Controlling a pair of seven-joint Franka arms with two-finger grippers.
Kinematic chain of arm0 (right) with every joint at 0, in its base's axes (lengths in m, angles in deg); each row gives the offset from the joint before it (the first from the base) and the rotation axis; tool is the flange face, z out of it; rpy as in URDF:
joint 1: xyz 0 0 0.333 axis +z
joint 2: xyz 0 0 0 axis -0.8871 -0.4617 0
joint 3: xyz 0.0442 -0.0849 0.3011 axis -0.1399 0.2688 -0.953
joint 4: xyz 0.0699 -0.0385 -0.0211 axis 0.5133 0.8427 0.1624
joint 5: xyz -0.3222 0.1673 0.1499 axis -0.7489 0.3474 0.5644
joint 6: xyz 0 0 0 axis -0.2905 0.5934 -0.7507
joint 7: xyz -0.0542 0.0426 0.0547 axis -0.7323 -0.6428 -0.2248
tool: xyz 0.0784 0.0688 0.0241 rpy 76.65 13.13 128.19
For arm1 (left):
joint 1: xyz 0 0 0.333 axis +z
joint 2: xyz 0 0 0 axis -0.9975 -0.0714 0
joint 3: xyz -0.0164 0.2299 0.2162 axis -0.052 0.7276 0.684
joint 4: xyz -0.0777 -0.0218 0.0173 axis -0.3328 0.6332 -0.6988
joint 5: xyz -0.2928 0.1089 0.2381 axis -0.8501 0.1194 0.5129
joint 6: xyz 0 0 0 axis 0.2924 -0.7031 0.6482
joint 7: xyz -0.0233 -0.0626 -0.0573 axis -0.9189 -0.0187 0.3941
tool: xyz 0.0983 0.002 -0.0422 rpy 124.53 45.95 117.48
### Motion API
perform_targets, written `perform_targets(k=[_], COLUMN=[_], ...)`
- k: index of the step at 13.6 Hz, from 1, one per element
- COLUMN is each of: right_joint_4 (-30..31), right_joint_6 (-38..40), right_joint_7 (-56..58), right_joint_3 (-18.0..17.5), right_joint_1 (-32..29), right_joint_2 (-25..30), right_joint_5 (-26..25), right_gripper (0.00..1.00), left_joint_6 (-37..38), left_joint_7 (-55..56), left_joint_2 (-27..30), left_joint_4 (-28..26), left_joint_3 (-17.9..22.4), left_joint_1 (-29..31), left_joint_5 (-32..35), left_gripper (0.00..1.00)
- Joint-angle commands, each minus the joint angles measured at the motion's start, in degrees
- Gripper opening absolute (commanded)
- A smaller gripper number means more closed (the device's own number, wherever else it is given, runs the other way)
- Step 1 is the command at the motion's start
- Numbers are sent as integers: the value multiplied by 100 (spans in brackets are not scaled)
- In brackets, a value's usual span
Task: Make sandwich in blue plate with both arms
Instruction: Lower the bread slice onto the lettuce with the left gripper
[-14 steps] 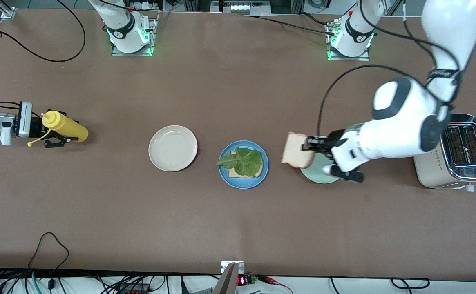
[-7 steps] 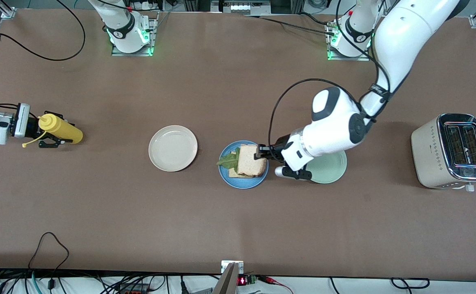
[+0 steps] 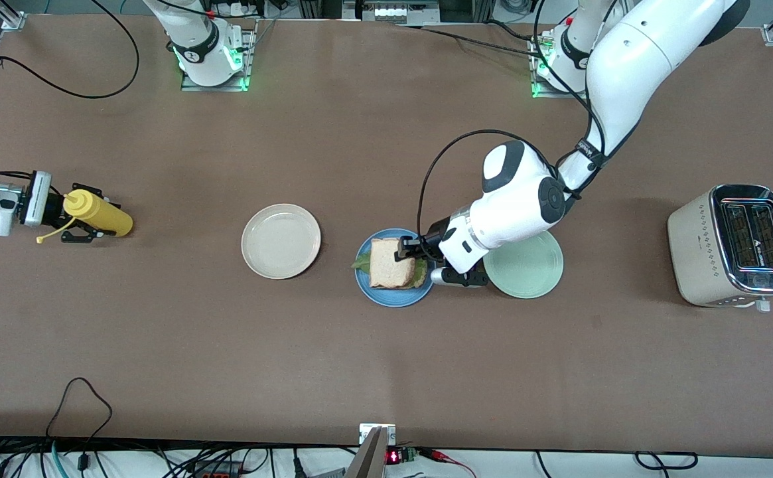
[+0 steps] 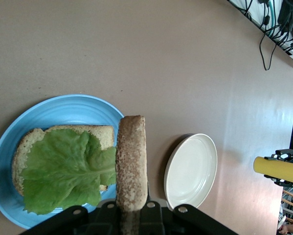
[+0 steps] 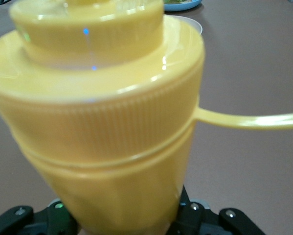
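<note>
Next, my left gripper releases its slice of bread on the green lettuce leaf in the blue plate (image 3: 403,269) (image 4: 68,169). The held slice is still tipped up on edge above the plate and needs to come a little lower first.
The blue plate (image 3: 426,282) lies mid-table and holds a bread slice (image 4: 31,142) with a green lettuce leaf (image 4: 63,174) on it. My left gripper (image 3: 407,251) is shut on a second bread slice (image 3: 391,263) and holds it tipped up on edge above the blue plate, not yet lying on the lettuce (image 3: 359,264). In the left wrist view this held slice (image 4: 131,156) shows edge-on between the left gripper's (image 4: 131,208) fingers, beside the blue plate (image 4: 63,105). My right gripper (image 3: 87,216) is at the right arm's end of the table, shut on a yellow squeeze bottle (image 3: 99,214), which fills the right wrist view (image 5: 102,122).
An empty cream plate (image 3: 281,240) lies beside the blue plate toward the right arm's end and also shows in the left wrist view (image 4: 192,169). A pale green plate (image 3: 529,265) lies toward the left arm's end. A toaster (image 3: 734,245) stands at that end.
My left gripper carried the bread slice from above the green plate to over the lettuce on the blue plate. My right gripper drew the bottle slightly toward its table end.
</note>
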Motion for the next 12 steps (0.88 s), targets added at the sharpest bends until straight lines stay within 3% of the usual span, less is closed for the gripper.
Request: perform_targets(k=[1, 6, 9, 11, 12], right_joint_4=[-58, -84, -85, -93, -93], right_joint_6=[64, 64, 64, 81, 99], right_joint_7=[-2, -11, 42, 86, 95], right_joint_3=[-24, -15, 64, 160, 187], right_joint_1=[-61, -61, -70, -87, -87], right_joint_2=[-63, -46, -46, -46, -37], right_joint_5=[202, 290, 272, 246, 220], right_gripper=[100, 100, 100, 100, 100], left_joint_6=[-225, -277, -365, -365, -365], left_joint_7=[-26, -96, -105, -166, -201], left_joint_2=[-153, -328, -355, -347, -347], left_joint_4=[0, -35, -123, -202, -289], left_joint_3=[15, 24, 32, 33, 33], left_joint_1=[-97, -97, -62, -18, 34], left_joint_5=[-120, -120, -120, -112, -112], left_gripper=[2, 4, 10, 28, 45])
